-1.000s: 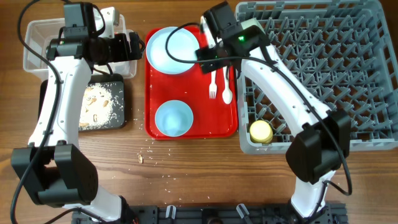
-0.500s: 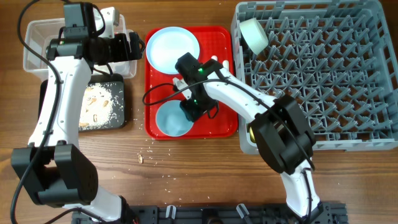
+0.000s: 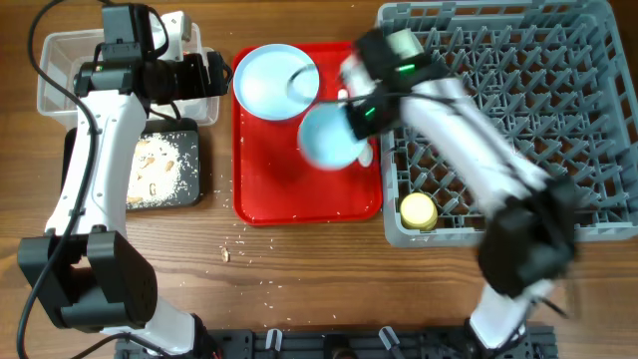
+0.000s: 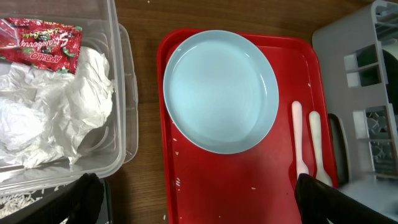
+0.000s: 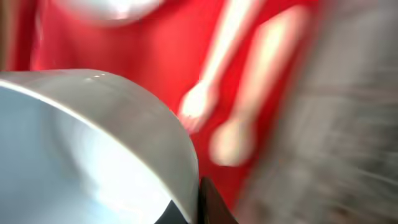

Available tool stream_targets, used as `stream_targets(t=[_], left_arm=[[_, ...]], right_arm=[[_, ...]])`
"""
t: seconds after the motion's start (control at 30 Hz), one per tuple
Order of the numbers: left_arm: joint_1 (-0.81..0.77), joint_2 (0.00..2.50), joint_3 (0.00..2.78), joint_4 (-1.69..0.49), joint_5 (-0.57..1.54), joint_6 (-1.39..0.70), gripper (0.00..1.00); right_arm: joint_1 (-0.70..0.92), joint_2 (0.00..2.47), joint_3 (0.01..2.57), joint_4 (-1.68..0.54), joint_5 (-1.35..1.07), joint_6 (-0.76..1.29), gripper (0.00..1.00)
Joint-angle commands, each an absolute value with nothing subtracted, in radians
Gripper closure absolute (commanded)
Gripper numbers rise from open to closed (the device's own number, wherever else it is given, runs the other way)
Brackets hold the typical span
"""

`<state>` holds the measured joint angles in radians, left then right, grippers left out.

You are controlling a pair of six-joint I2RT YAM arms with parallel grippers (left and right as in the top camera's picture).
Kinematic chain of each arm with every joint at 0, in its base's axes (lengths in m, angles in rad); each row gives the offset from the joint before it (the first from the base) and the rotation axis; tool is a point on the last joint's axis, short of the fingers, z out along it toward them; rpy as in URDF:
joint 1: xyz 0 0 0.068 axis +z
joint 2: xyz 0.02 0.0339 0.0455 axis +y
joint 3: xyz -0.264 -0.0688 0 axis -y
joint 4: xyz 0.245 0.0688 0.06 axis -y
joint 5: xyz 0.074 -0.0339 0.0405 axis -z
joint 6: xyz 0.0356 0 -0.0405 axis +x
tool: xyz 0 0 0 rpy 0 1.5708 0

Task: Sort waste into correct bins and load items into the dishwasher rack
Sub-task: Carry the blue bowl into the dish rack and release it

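Observation:
I need to use my right gripper to set the pale blue bowl free in the rack (image 3: 422, 132), in the spot between the second bowl and the yellow cup.
My right gripper (image 5: 198, 204) is shut on the rim of a pale blue bowl (image 5: 81, 143). The overhead view shows that bowl (image 3: 329, 138) lifted over the red serving tray (image 3: 289, 194), blurred by motion, next to the grey dishwasher rack (image 3: 518, 100). A pale blue plate (image 3: 277, 80) lies at the tray's back. Beside the plate lie a white fork (image 4: 299, 137) and spoon (image 4: 316, 144). A second bowl (image 3: 403, 42) and a yellow cup (image 3: 418, 209) sit in the rack. My left gripper (image 4: 199, 208) hangs open over the tray's left edge, holding nothing.
The clear tub (image 3: 60, 50) holds a red wrapper (image 4: 40, 42) and a white napkin (image 4: 50, 115). The black tray (image 3: 189, 189) in front of it carries beige food scraps (image 3: 155, 170). Crumbs (image 3: 234, 244) dot the wooden table near the red tray's front edge.
My right gripper came down from the rack to the front bowl, shut on its rim and lifted it up and right toward the rack. The left arm has not moved.

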<state>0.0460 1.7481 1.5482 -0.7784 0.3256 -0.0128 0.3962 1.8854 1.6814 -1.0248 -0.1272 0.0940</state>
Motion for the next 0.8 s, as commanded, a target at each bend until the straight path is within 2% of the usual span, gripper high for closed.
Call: stream_targets(t=[0.0, 0.07, 0.17, 0.37, 0.6, 0.77], left_arm=[[0.042, 1.737, 1.562, -0.776, 0.320, -0.008, 0.00], [0.042, 1.737, 1.562, -0.776, 0.320, -0.008, 0.00], [0.042, 1.737, 1.562, -0.776, 0.320, -0.008, 0.00], [0.042, 1.737, 1.562, -0.776, 0.320, -0.008, 0.00], [0.042, 1.737, 1.562, -0.776, 0.320, -0.008, 0.00], [0.042, 1.737, 1.562, -0.776, 0.320, -0.008, 0.00]], right_arm=[[0.334, 1.658, 1.724, -1.050, 0.201, 0.296, 0.96], [0.335, 1.583, 1.724, -1.108, 0.451, 0.411, 0.96], [0.355, 1.556, 1.722, -1.192, 0.662, 0.506, 0.96], [0.363, 1.708, 1.675, -1.276, 0.755, 0.527, 0.96], [0.388, 1.970, 1.675, -1.291, 1.088, 0.522, 0.96], [0.402, 2.022, 1.675, -1.298, 1.112, 0.498, 0.96]])
